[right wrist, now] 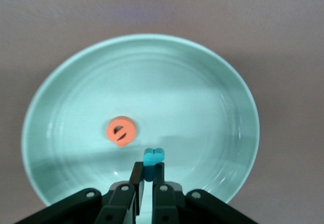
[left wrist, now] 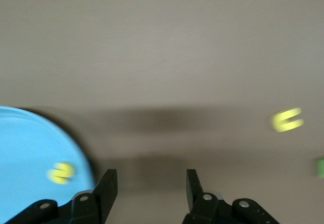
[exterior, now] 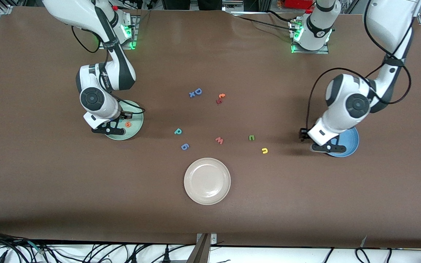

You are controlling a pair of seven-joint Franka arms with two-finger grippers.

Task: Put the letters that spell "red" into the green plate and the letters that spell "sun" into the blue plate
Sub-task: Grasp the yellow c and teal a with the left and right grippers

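My left gripper is to close next on the curved bottom and open ends [exterior: 264, 151] [left wrist: 287, 120] of the yellow u, which belongs in the blue plate.
The green plate [exterior: 134, 128] lies toward the right arm's end of the table, with the orange e [exterior: 128, 124] in it. Over this plate [right wrist: 202, 87], beside the e [right wrist: 120, 131], my right gripper [right wrist: 149, 171] is shut on the thin teal r [right wrist: 153, 158]. The teal d [exterior: 178, 131] lies on the table near the middle. My left gripper [left wrist: 151, 183] hangs open and empty over the table at the rim of the blue plate [left wrist: 30, 153], which holds the yellow s [left wrist: 61, 172]. The yellow u [exterior: 264, 150] and green n [exterior: 251, 137] lie on the table between the blue plate [exterior: 351, 143] and the middle.
A cream-white plate [exterior: 207, 180] sits nearest the front camera at the middle. Loose letters around the middle: a blue g [exterior: 185, 146], a pinkish-red w [exterior: 219, 140], a blue D [exterior: 197, 91] and an orange and red pair [exterior: 220, 98].
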